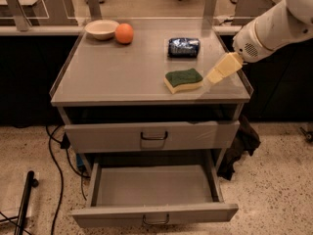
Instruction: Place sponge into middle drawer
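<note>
My gripper needs to go to the sponge's middle point(184, 79) next. It should close there with its fingers across the sponge's near and far long sides.
The sponge point(184, 80), dark green top on pale yellow foam, lies flat on the grey cabinet top point(122, 72) near its front right. My gripper point(211, 77) comes in from the right on the white arm point(274, 26), and its pale yellow fingers sit just right of the sponge, close to the surface. The middle drawer point(154, 192) stands pulled out below, its inside bare, with a small dark handle point(156, 221) on its front. The drawer front above it point(151, 136) is nearly closed.
A dark blue can lies on its side behind the sponge. An orange point(124, 33) and a white bowl point(101, 29) stand at the back left. Black cables point(54, 155) trail on the speckled floor at left; a dark cloth point(239, 146) hangs at the cabinet's right.
</note>
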`<act>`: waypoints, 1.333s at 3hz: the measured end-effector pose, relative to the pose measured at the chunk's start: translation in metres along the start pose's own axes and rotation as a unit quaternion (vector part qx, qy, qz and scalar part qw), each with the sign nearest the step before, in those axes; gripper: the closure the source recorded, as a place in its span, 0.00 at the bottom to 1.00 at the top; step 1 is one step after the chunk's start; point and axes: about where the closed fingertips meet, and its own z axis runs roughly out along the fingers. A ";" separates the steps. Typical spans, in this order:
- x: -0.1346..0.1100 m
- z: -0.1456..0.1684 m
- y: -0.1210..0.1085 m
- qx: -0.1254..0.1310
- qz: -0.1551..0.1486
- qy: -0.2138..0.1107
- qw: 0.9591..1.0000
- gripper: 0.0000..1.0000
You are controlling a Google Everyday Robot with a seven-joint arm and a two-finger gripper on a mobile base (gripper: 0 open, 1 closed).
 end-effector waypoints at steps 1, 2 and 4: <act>0.000 0.000 0.000 0.000 0.000 0.000 1.000 0.00; 0.000 0.020 0.005 -0.012 0.021 -0.004 1.000 0.00; -0.006 0.064 0.022 -0.044 0.056 -0.013 0.997 0.00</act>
